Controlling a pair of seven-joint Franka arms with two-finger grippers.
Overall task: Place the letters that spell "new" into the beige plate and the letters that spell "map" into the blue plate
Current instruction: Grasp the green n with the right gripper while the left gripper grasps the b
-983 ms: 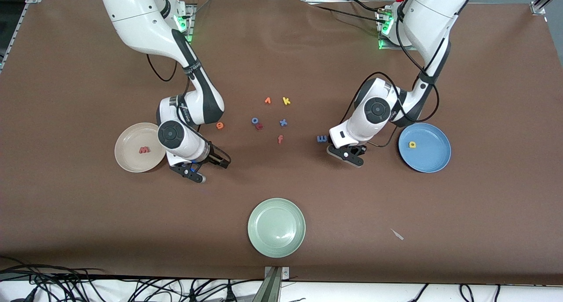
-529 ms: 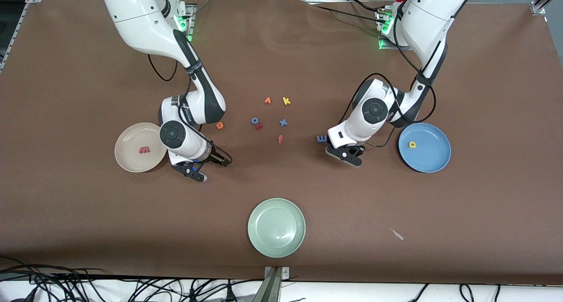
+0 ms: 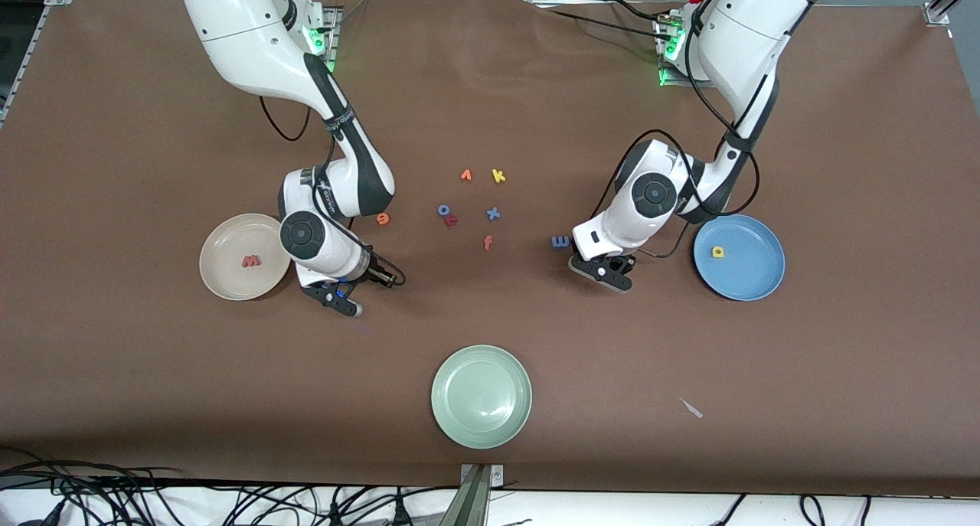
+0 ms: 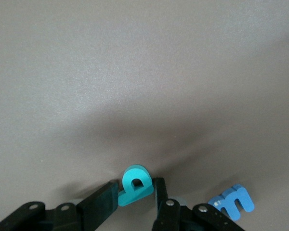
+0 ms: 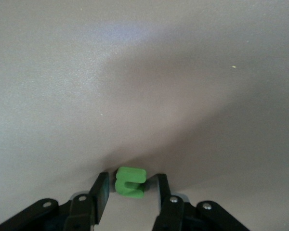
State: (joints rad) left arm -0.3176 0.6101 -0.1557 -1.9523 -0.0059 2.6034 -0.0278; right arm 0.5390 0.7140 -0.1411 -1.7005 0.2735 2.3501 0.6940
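Note:
I need to open my left gripper and take the straight side's loose end point(image 4: 124, 198) before lifting the teal "p", since it lies with its straight side across that gripper's fingers.
My left gripper point(image 4: 136, 187) is down on the table, shut on the teal "p" point(image 4: 135, 185), which stands tilted between both fingers. The light-blue "m" point(image 4: 232, 202) lies just beside it, also seen next to the left gripper point(image 3: 605, 272) as the "m" point(image 3: 560, 242). My right gripper point(image 5: 130, 186) is low beside the beige plate point(image 3: 230, 239), open around the green "n" point(image 5: 130, 182) with a small gap on each side. The salmon "w" point(image 3: 250, 262) lies in the beige plate. The yellow "a" point(image 3: 717, 252) lies in the blue plate point(image 3: 754, 273). The orange "e" point(image 3: 383, 219) lies beside the right arm.
A pale green plate point(image 3: 481, 396) sits near the front camera. Spare letters lie mid-table: orange "v" point(image 3: 466, 175), yellow "k" point(image 3: 498, 176), blue "o" point(image 3: 443, 210), blue "x" point(image 3: 493, 213), red-orange "f" point(image 3: 488, 242). A small scrap point(image 3: 692, 408) lies toward the left arm's end.
Both grippers' fingers have drawn closer together, the right one by far more. Both hands have stayed low over nearly the same spots.

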